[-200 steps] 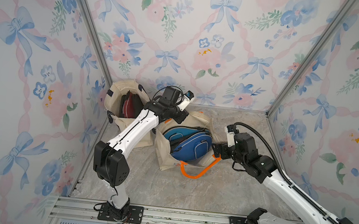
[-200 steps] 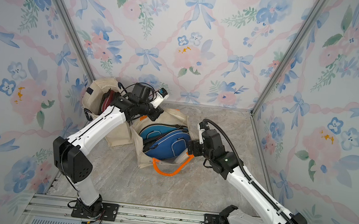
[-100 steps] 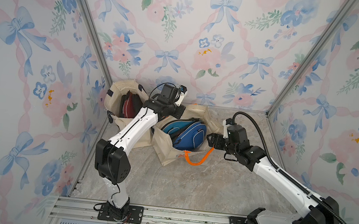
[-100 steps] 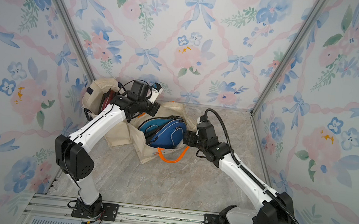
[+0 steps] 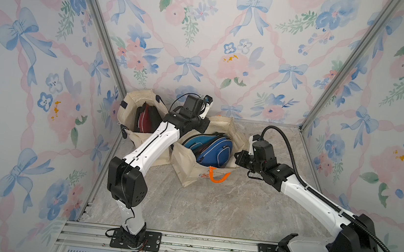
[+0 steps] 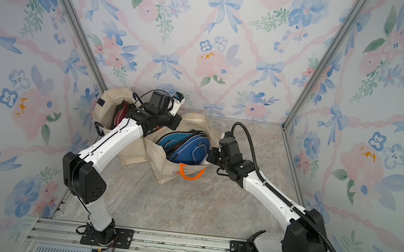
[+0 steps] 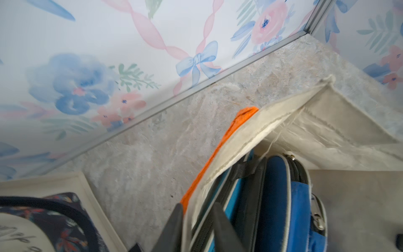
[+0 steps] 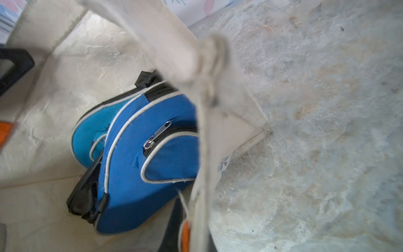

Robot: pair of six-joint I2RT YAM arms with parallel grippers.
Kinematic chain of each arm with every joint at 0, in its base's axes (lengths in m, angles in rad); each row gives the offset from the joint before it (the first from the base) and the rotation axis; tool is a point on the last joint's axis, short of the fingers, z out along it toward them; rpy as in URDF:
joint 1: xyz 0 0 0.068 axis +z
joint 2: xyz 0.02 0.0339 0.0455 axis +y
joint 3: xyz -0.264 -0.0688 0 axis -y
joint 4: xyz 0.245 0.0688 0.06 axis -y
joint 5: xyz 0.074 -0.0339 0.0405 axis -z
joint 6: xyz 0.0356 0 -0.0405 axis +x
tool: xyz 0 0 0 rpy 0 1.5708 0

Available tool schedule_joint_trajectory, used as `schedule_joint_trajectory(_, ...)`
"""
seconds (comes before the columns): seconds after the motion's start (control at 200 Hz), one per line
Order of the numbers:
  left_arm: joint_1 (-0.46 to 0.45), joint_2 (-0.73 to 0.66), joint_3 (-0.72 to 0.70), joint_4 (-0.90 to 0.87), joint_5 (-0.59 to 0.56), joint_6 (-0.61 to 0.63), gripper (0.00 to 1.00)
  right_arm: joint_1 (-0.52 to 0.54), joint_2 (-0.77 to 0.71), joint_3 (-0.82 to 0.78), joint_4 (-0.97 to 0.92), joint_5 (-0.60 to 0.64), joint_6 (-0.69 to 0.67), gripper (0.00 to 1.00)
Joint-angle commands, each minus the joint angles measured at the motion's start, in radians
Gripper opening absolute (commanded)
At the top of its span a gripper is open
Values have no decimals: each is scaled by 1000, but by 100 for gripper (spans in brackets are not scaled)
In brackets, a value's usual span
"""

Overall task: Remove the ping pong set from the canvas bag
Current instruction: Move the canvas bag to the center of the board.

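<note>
The robot's left gripper has the case's zipper edge in its fingers along with the bag's rim, so it should grip only the bag's rim point(image 7: 221, 167) by the orange handle, leaving the case free.
The ping pong set point(image 5: 215, 149) point(image 6: 188, 148) is a blue zipped case with grey piping, lying inside the cream canvas bag point(image 5: 191, 171) point(image 6: 165, 168) at mid floor. My left gripper point(image 7: 197, 207) stands at the bag's back rim point(image 7: 261, 126), fingers apart, with the rim and the case's zipper edge point(image 7: 281, 196) between them. My right gripper point(image 8: 193, 222) point(image 5: 237, 158) has the bag's right rim between its fingers, next to an orange handle point(image 8: 185, 235). The case point(image 8: 152, 163) shows just inside that rim. Another orange handle point(image 5: 218, 177) hangs down the bag's front.
A second canvas bag point(image 5: 131, 104) holding a dark red case point(image 5: 145, 120) stands in the back left corner, under my left arm. Floral walls close in behind and on both sides. Bare marble floor point(image 5: 212, 209) lies in front of the bags.
My right gripper has moved toward the back with the bag's right rim. The left jaws have parted a little. The bag's mouth has narrowed and the orange handle has drawn in.
</note>
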Motion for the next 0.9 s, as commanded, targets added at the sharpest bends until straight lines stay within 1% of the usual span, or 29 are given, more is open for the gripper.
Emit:
schedule_joint_trajectory(0.0,-7,7,28,42,-61,65,41,2,-7,-17,-1,17,-46,0)
schedule_joint_trajectory(0.055,-7,13,32,39,-69,88,46,2,-16,-23,-1,20,-66,0)
schedule_joint_trajectory(0.14,-5,27,38,34,-87,129,56,0,-30,-32,3,18,-77,0)
schedule_joint_trajectory(0.16,-5,31,40,32,-94,138,58,1,-32,-34,7,14,-109,0)
schedule_joint_trajectory(0.225,-1,45,51,23,-117,171,65,1,-39,-37,9,8,-127,0)
schedule_joint_trajectory(0.34,16,72,80,-5,-79,208,72,1,-47,-47,8,-5,-148,0)
schedule_joint_trajectory(0.475,18,104,121,-83,-30,258,74,1,-57,-57,6,-11,-160,0)
schedule_joint_trajectory(0.685,22,94,94,-130,64,285,74,0,-52,-54,-3,-17,-177,0)
schedule_joint_trajectory(0.76,23,103,82,-144,58,285,73,0,-51,-48,-7,-20,-183,0)
schedule_joint_trajectory(0.895,25,130,71,-150,1,276,70,0,-53,-37,-21,-19,-196,0)
